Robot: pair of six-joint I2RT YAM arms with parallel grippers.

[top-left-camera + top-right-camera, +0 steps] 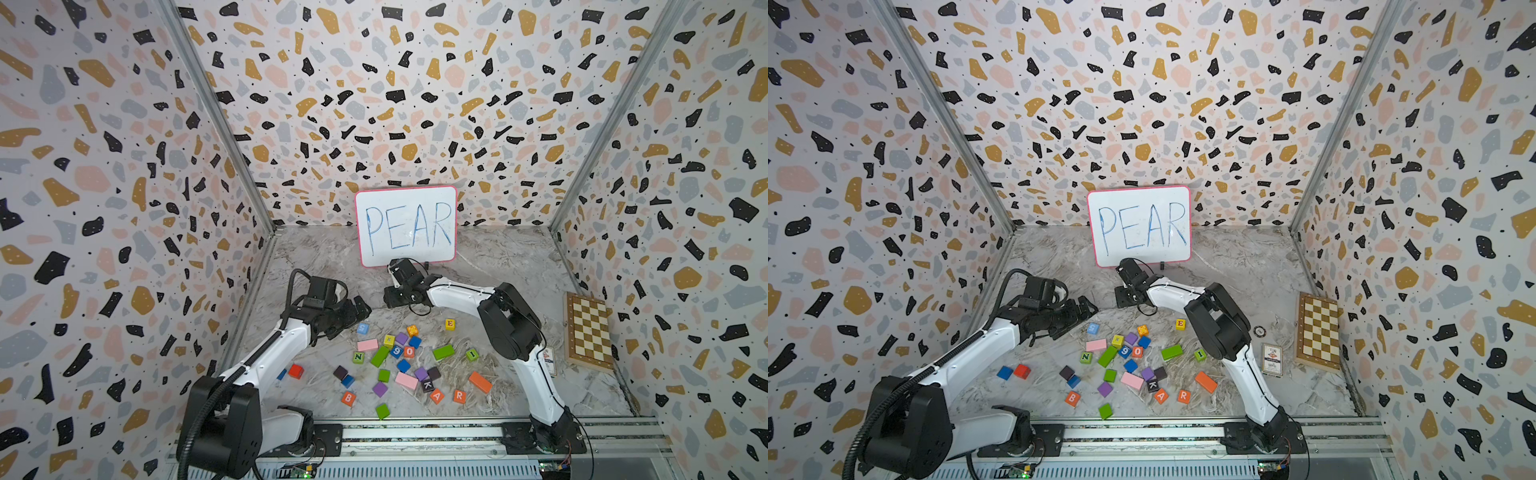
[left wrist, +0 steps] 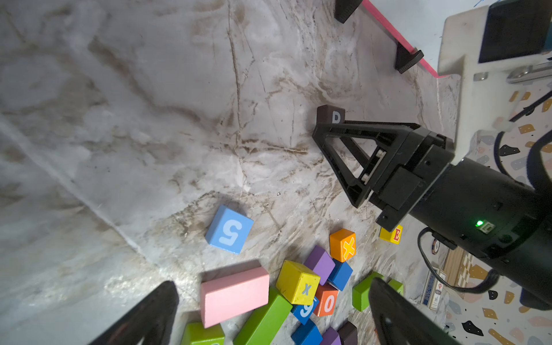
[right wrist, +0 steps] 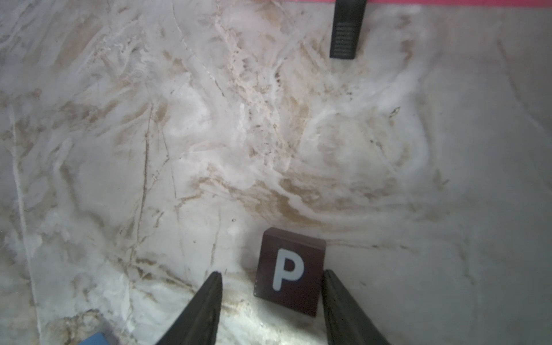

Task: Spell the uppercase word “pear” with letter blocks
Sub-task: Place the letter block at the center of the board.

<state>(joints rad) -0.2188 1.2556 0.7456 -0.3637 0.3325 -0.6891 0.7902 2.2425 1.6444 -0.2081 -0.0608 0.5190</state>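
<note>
The robot's right gripper should close on the sides of the yellow E block (image 1: 450, 325) behind the pile, since E comes after P in the word.
The dark brown P block (image 3: 291, 270) rests on the marble table between the fingers of my right gripper (image 3: 272, 273), which is open. The block lies against one finger, with a gap to the other. In the left wrist view the P block (image 2: 330, 115) shows just past the right gripper's tips (image 2: 318, 134). The yellow E block (image 1: 449, 324) stands alone behind the pile. The orange A block (image 1: 436, 395) and orange R block (image 1: 459, 396) sit side by side at the pile's front. My left gripper (image 2: 273, 282) hovers open over the pile's far left edge.
A whiteboard (image 1: 406, 226) reading PEAR leans on the back wall. Several other coloured blocks form the pile, among them a dark K (image 1: 427, 385) and an orange B (image 1: 348, 399). A chessboard (image 1: 588, 330) and a card box (image 1: 1271, 359) lie at the right.
</note>
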